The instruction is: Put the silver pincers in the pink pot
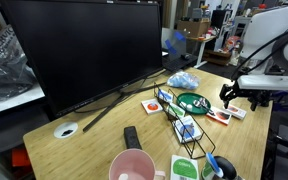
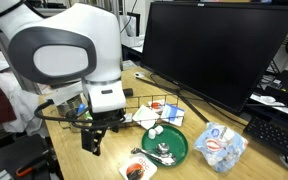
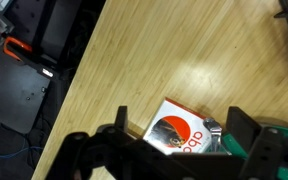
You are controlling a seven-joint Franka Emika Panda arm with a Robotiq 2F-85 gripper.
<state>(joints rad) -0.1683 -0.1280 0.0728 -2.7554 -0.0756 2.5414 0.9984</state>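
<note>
Next, my gripper closes on the body of the silver pincers [image 1: 206,105] [image 3: 220,148], just inside the rim of the dark green dish next to the red-and-white card.
The silver pincers [image 2: 162,152] lie on the flat dark green dish [image 2: 165,145]; one rounded tip shows in the wrist view [image 3: 212,128]. The pale-pink pot [image 1: 132,165] stands at the near table edge, far from the dish, beside a white box with a green label [image 1: 184,168]. My gripper [image 1: 227,97] is open and empty and hangs above the table just beside the dish [image 1: 192,101]. In the wrist view its two black fingers [image 3: 181,125] straddle a red-and-white card [image 3: 174,130], with the pincers' tip near one finger. In an exterior view the gripper [image 2: 92,140] hangs beside the dish.
A black wire rack [image 1: 179,115] with small boxes lies between the dish and the pot. A big monitor [image 1: 84,50] fills the back of the table. A plastic bag [image 2: 220,146] sits beyond the dish. A black remote [image 1: 131,136] lies near the pot.
</note>
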